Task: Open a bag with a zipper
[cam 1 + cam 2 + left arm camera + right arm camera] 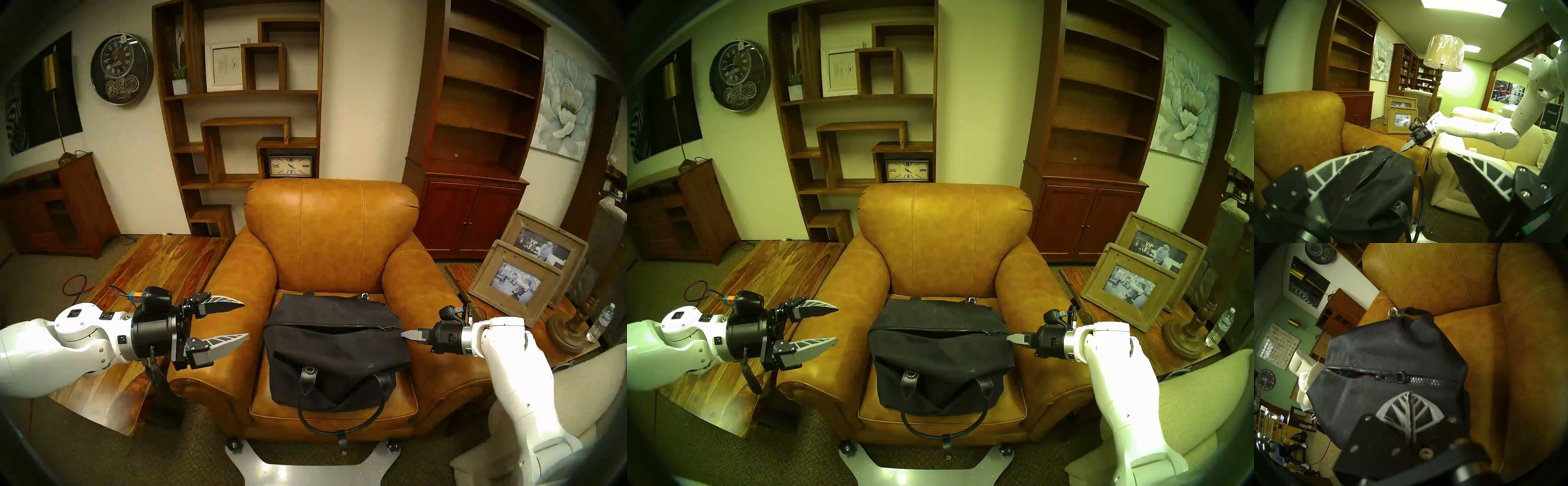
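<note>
The pull tab is beyond my shut right gripper, so next I open it, reach in and pinch the tab before pulling it along the closed teeth (1428, 382).
The black canvas bag (332, 359) lies on the seat of a tan leather armchair (330, 237), one loop handle hanging over the front edge. Its zipper (325, 327) gapes along most of the top. In the right wrist view the pull tab (1400, 377) sits near the bag's right end, with a short stretch of closed teeth past it. My right gripper (403, 334) is shut and empty, its tip just off the bag's right end, below the pull tab (1410, 393). My left gripper (246, 319) is open and empty over the left armrest, apart from the bag (1376, 186).
The armrests (224, 325) flank the bag closely on both sides. A side table with two picture frames (515, 285), a lamp base and a water bottle (600, 322) stands at the right. A cream sofa (1474, 152) is right of the chair, a low wooden table (152, 271) left.
</note>
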